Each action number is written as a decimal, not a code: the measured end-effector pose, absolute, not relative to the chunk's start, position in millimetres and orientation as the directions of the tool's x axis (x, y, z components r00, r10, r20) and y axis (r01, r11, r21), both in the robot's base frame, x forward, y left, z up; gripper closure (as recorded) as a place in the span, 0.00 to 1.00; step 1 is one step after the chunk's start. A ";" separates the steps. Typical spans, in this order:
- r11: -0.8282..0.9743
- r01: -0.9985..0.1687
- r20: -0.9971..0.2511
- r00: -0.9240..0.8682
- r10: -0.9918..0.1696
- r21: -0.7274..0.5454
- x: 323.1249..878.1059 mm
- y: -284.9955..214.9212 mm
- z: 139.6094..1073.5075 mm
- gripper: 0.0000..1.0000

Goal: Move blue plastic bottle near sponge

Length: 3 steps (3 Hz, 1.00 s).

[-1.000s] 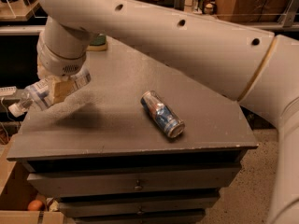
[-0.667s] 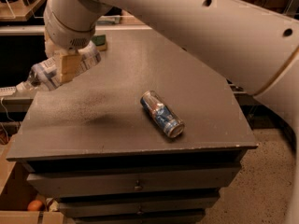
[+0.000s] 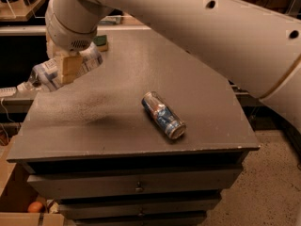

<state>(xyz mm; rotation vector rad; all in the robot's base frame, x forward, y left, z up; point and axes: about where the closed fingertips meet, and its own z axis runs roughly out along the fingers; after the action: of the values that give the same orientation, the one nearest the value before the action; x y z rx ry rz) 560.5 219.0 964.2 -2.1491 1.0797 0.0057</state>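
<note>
Next, my gripper releases the blue plastic bottle on the grey cabinet top just in front of the sponge (image 3: 93, 53).
My gripper (image 3: 67, 68) hangs over the left part of the grey cabinet top (image 3: 117, 102), shut on the blue plastic bottle (image 3: 49, 72). The bottle is clear with a white-and-blue label; it lies crosswise in the fingers, held above the surface, its cap end pointing left past the cabinet's edge. The sponge (image 3: 100, 42), dark green over yellow, sits at the far left of the top, just behind and right of the gripper, partly hidden by the arm.
A blue-silver metal can (image 3: 163, 115) lies on its side near the front middle of the top. My white arm (image 3: 197, 27) spans the upper right. Drawers (image 3: 136, 187) sit below. An orange ball (image 3: 35, 206) lies in the open cardboard box at lower left.
The gripper has carried the bottle upward and toward the back of the cabinet top, closer to the sponge. The can has not moved.
</note>
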 end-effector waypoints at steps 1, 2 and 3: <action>-0.355 -0.668 -0.265 0.642 -0.720 -0.653 614.2 197.5 965.4 1.00; -0.345 -0.639 -0.231 0.643 -0.730 -0.688 673.4 184.3 966.5 1.00; -0.324 -0.625 -0.233 0.643 -0.730 -0.710 723.4 185.5 955.6 1.00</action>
<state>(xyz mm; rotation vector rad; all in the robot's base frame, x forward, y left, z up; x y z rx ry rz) 723.4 185.5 955.6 -2.0473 1.0542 -0.1632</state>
